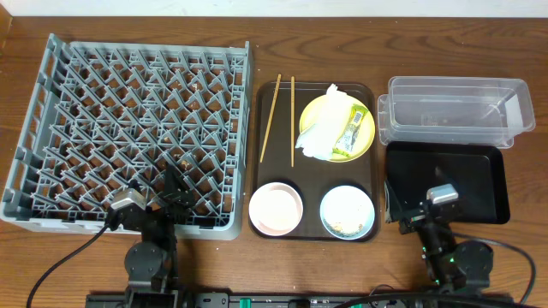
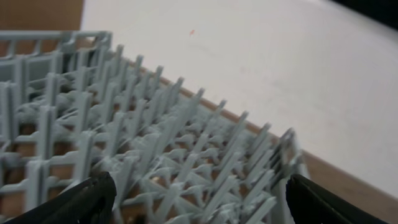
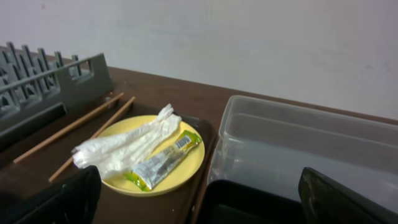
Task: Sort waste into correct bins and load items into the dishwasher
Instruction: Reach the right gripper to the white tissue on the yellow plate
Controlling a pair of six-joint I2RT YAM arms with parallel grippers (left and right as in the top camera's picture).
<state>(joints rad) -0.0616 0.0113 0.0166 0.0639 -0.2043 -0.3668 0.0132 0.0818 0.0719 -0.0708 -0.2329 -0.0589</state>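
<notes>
I need to move my right gripper next to the middle of the white napkin (image 1: 326, 122) (image 3: 132, 143) on the yellow plate, beside the wrapper, and close it there.
A yellow plate (image 1: 362, 139) on the brown serving tray (image 1: 257, 128) holds a white napkin (image 1: 320, 135) and a green-and-yellow wrapper (image 1: 351, 128); the right wrist view shows the plate (image 3: 186, 167), the napkin (image 3: 124, 148) and the wrapper (image 3: 163, 162) too. Two chopsticks (image 1: 271, 117) lie at the tray's back left. A pink bowl (image 1: 276, 208) and a blue bowl (image 1: 347, 210) with rice scraps (image 1: 345, 227) sit at its front. The grey dish rack (image 1: 128, 128) is at the left. The clear tub (image 1: 454, 111) and black tray (image 1: 454, 175) are at the right. My left gripper (image 1: 175, 184) is open over the rack's front edge. My right gripper (image 1: 396, 205) is open at the black tray's left edge.
The wooden table's front edge runs close behind both arm bases. A white wall stands past the table's far side. Cables trail from both arms along the front.
</notes>
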